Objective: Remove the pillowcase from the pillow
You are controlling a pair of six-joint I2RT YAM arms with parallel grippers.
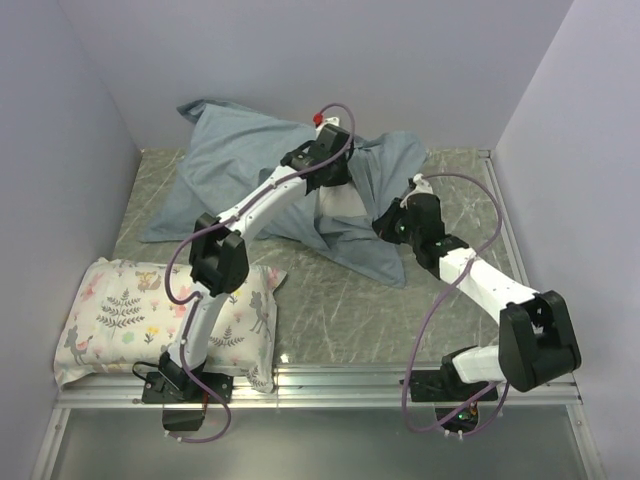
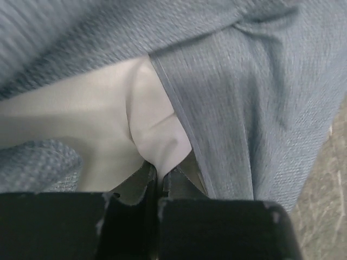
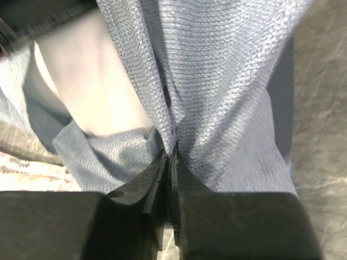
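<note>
My right gripper is pinching a bunched fold beside the white pillow, so it should open and grab the pillowcase (image 1: pixel 396 274) near its loose corner before my left gripper pulls.
The slate-blue pillowcase (image 1: pixel 240 165) lies crumpled at the back of the table, its open end toward the right. The plain white pillow (image 1: pixel 342 205) shows through that opening. My left gripper (image 1: pixel 338 180) is at the opening; in the left wrist view it (image 2: pixel 159 172) is shut on a pinch of the white pillow (image 2: pixel 108 119), beside the pillowcase's hem (image 2: pixel 244 108). My right gripper (image 1: pixel 385 225) is on the lower right edge of the pillowcase; in the right wrist view it (image 3: pixel 172 154) is shut on a fold of the blue cloth (image 3: pixel 217 65), with the white pillow (image 3: pixel 92 81) to its left.
A white pillow printed with flowers and deer (image 1: pixel 130 315) lies at the front left beside the left arm's base, and its edge shows in the right wrist view (image 3: pixel 21 168). Grey walls close in the table (image 1: pixel 330 310) on three sides. A metal rail (image 1: pixel 340 378) runs along the front.
</note>
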